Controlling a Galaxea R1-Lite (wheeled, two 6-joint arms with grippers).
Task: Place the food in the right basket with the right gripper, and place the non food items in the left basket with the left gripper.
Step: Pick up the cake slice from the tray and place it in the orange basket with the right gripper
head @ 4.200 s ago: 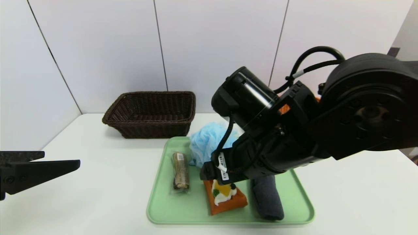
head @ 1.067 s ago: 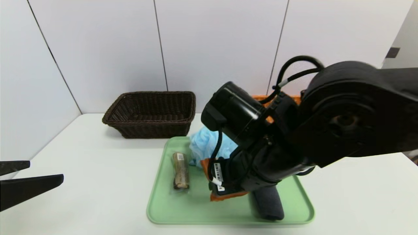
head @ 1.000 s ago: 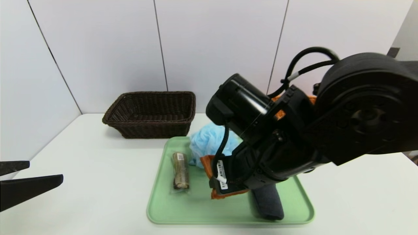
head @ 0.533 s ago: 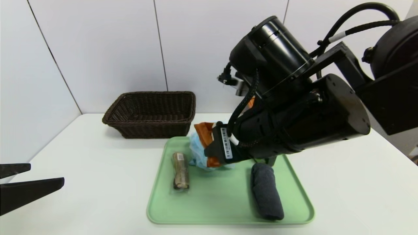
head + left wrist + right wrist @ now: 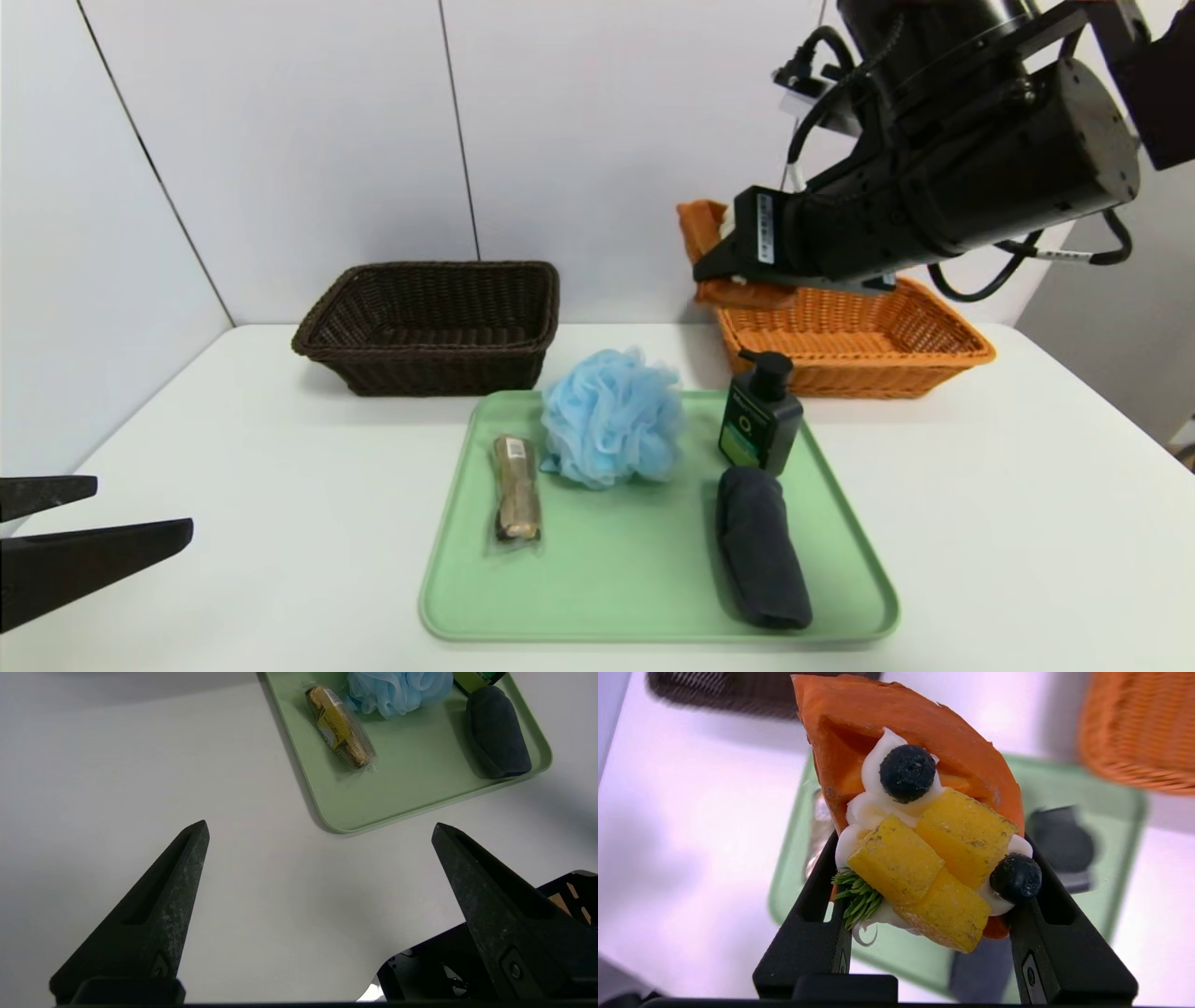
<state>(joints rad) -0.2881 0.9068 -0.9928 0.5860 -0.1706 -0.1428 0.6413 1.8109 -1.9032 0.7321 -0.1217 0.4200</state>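
Next, my right gripper releases the orange-brown cake slice on the middle of the orange basket's woven bottom (image 5: 842,329). The cake slice is now still held above the green tray.
My right gripper (image 5: 724,271) is shut on the orange-brown cake slice, holding it in the air above the green tray. In the right wrist view the jaws of that gripper (image 5: 931,836) clamp the cream-and-fruit-topped cake slice from both sides. On the green tray (image 5: 653,597) lie the wrapped bar (image 5: 515,487), the blue bath puff (image 5: 611,417), the black pump bottle (image 5: 761,415) and the grey rolled towel (image 5: 761,546). My left gripper (image 5: 142,509) hangs open, with nothing in it, at the table's near left (image 5: 320,827).
The dark brown left basket (image 5: 429,364) stands at the back, left of the tray. White wall panels close the back and the left side. Bare white table lies between my left gripper and the tray (image 5: 411,788).
My right gripper has lifted the cake slice off the tray and carried it up, but not yet to the orange basket. The pump bottle now shows. The left arm has barely moved.
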